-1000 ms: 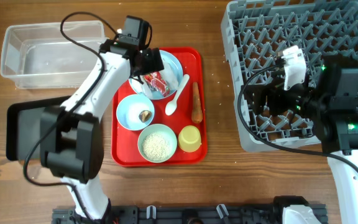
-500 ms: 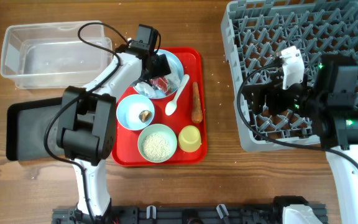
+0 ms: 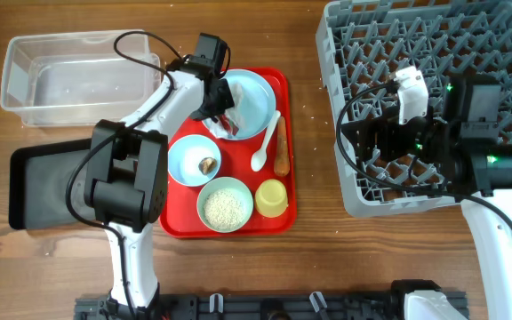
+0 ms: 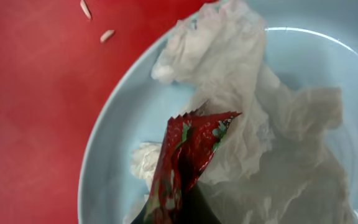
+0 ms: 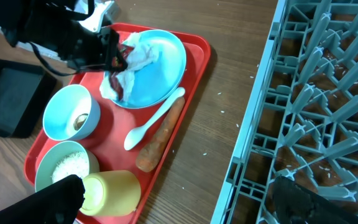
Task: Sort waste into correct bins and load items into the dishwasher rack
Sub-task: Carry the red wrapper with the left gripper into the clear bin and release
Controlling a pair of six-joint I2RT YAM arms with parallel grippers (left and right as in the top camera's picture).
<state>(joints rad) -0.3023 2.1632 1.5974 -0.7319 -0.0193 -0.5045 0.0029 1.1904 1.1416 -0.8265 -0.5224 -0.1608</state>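
Observation:
My left gripper is pinching the red snack wrapper along with the crumpled white tissue (image 4: 244,102). It should stay shut and take both together into the clear tub.
My left gripper (image 3: 218,103) is shut on the red snack wrapper (image 4: 185,162), which stands pinched above the light-blue plate (image 3: 254,100). The crumpled white tissue (image 4: 241,99) is pinched along with the wrapper, over the plate. On the red tray (image 3: 178,224) lie the white spoon (image 3: 265,147) and the carrot-like stick (image 3: 282,149). A light-blue bowl (image 3: 188,158) holds a brown nut scrap (image 3: 208,164). The pale-green bowl (image 3: 225,206) holds rice, and the yellow cup (image 3: 271,197) lies beside it. My right gripper (image 5: 179,205) stands open over the rack's left edge (image 3: 345,169).
The clear tub (image 3: 69,76) sits at the back left, with the black tray (image 3: 38,182) in front of it. The grey dishwasher rack (image 5: 316,93) fills the right side. Loose rice grains (image 4: 106,35) lie on the red tray by the plate.
My left gripper has closed on the red wrapper. The plate and spoon have slid a little to the right on the tray. The right gripper stays open.

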